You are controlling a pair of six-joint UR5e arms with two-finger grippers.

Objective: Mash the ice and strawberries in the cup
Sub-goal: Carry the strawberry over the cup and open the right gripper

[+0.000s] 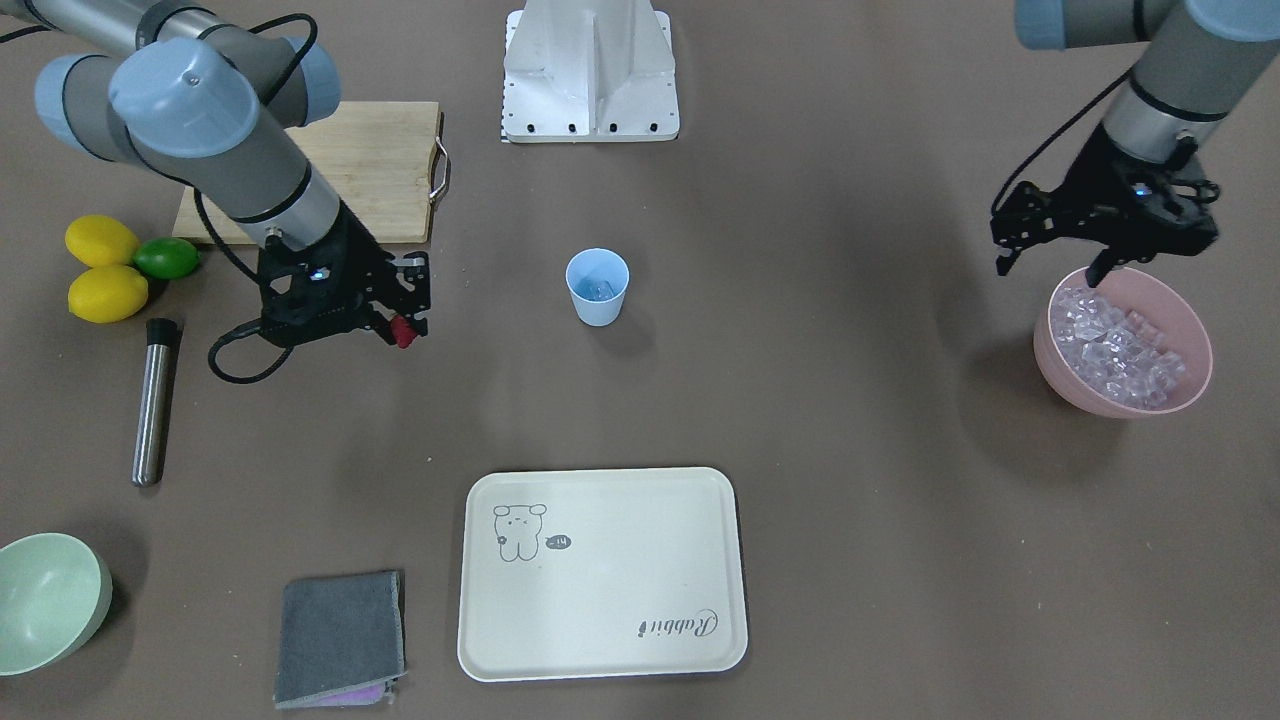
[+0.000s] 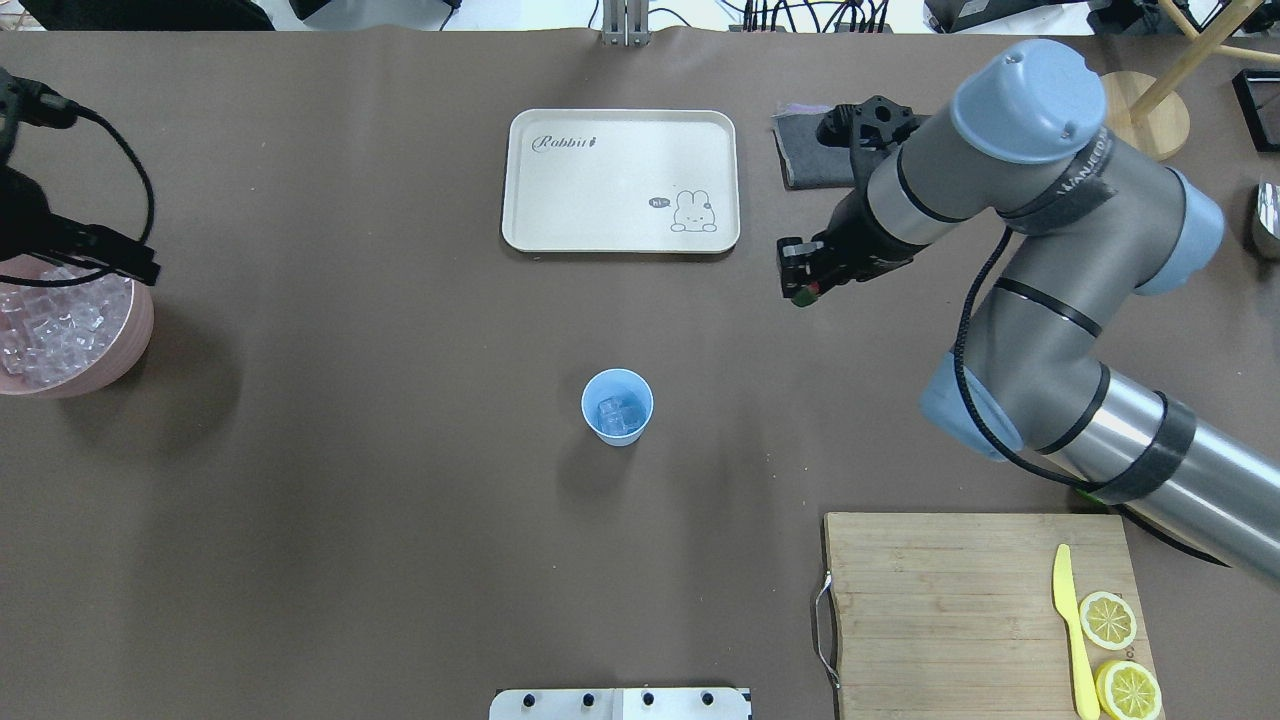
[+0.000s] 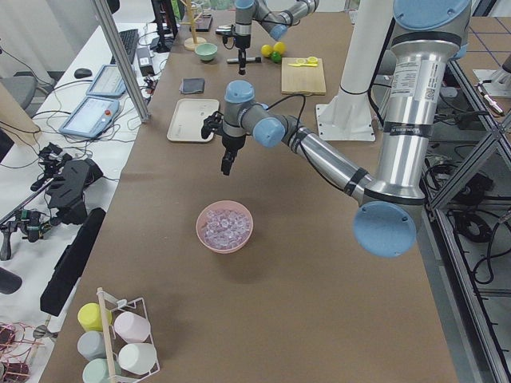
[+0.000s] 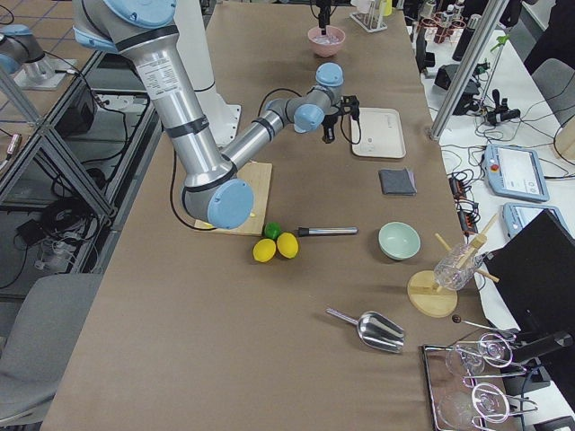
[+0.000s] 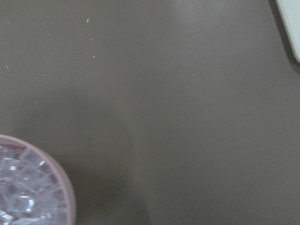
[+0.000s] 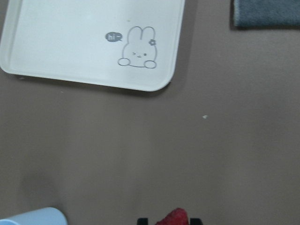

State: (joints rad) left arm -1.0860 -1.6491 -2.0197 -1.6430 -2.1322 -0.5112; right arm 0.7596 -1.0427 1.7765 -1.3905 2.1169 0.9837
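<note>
My right gripper is going to release the red strawberry so that it rests on the ice cubes inside the light blue cup (image 1: 602, 286).
The light blue cup (image 1: 597, 287) stands upright mid-table with a few ice cubes (image 2: 620, 413) inside; it also shows in the overhead view (image 2: 617, 406) and at the lower edge of the right wrist view (image 6: 28, 216). My right gripper (image 1: 400, 330) is shut on the small red strawberry (image 1: 403, 332), held above the table to the cup's side, apart from it; the strawberry also shows in the right wrist view (image 6: 173, 218). My left gripper (image 1: 1050, 270) is open and hangs over the rim of the pink bowl (image 1: 1195, 385), which is full of ice cubes (image 1: 1120, 345).
A cream tray (image 1: 620, 580) lies at the operators' side. A wooden board (image 2: 950, 600) carries a yellow knife (image 2: 1070, 630) and lemon slices (image 2: 1108, 618). Two lemons (image 1: 100, 270), a lime (image 1: 167, 257), a steel muddler (image 1: 155, 400), a green bowl (image 1: 45, 600) and a grey cloth (image 1: 340, 635) lie near the right arm.
</note>
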